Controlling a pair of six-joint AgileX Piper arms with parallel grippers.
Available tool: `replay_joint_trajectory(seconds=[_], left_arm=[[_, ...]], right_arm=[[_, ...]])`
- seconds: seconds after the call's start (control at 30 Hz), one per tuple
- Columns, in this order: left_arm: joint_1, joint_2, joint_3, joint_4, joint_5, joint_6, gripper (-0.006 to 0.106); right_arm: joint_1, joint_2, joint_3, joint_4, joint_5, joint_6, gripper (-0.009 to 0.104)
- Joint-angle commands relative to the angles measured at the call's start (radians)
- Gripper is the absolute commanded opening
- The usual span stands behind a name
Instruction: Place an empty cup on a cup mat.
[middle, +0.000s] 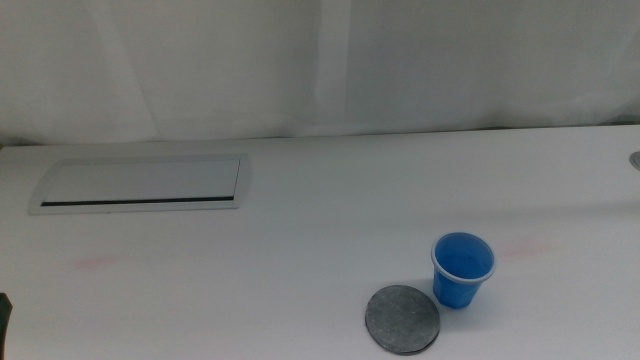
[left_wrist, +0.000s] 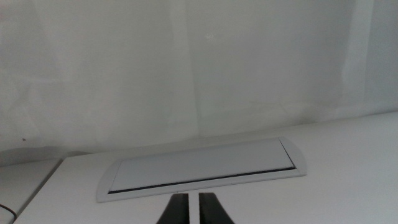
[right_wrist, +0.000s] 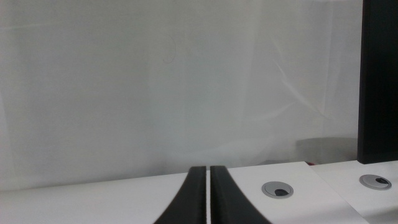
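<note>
The robot's right gripper will next move to the blue cup's rim (middle: 493, 265), on the side away from the grey cup mat, and close there.
The small bright blue cup (middle: 462, 269) with a pale rim stands upright and empty on the white table at the front right. The round dark grey cup mat (middle: 403, 319) lies flat just to its front left, touching or nearly touching its base. Neither arm reaches into the middle view; only a dark sliver shows at its bottom left edge. My left gripper (left_wrist: 193, 205) is shut and empty, facing the white panel. My right gripper (right_wrist: 208, 186) is shut and empty, facing the back wall. Cup and mat are out of both wrist views.
A rectangular white panel (middle: 140, 184) with a dark slot lies flat at the back left; it also shows in the left wrist view (left_wrist: 202, 167). Two round grey grommets (right_wrist: 278, 190) sit in the table at the right. A white curtain backs the table.
</note>
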Motion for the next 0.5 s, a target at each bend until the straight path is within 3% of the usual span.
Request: replay_joint_trajectory(seconds=[0.0, 0.13, 0.23, 0.4, 0.47], left_arm=[[0.002, -0.004, 0.04, -0.006, -0.003, 0.004, -0.003], [0.002, -0.004, 0.04, -0.006, -0.003, 0.004, -0.003], [0.002, -0.004, 0.04, -0.006, -0.003, 0.004, -0.003], [0.002, -0.004, 0.04, -0.006, -0.003, 0.004, -0.003], [0.002, -0.004, 0.04, -0.006, -0.003, 0.004, -0.003]], right_arm=[[0.003, -0.003, 0.039, -0.001, 0.004, -0.006, -0.003], [0.003, -0.003, 0.039, -0.001, 0.012, -0.006, -0.003], [0.003, -0.003, 0.039, 0.032, 0.015, -0.005, 0.024], [0.005, -0.003, 0.039, 0.078, 0.004, 0.013, 0.103], [0.005, -0.003, 0.039, 0.094, 0.004, 0.049, 0.103]])
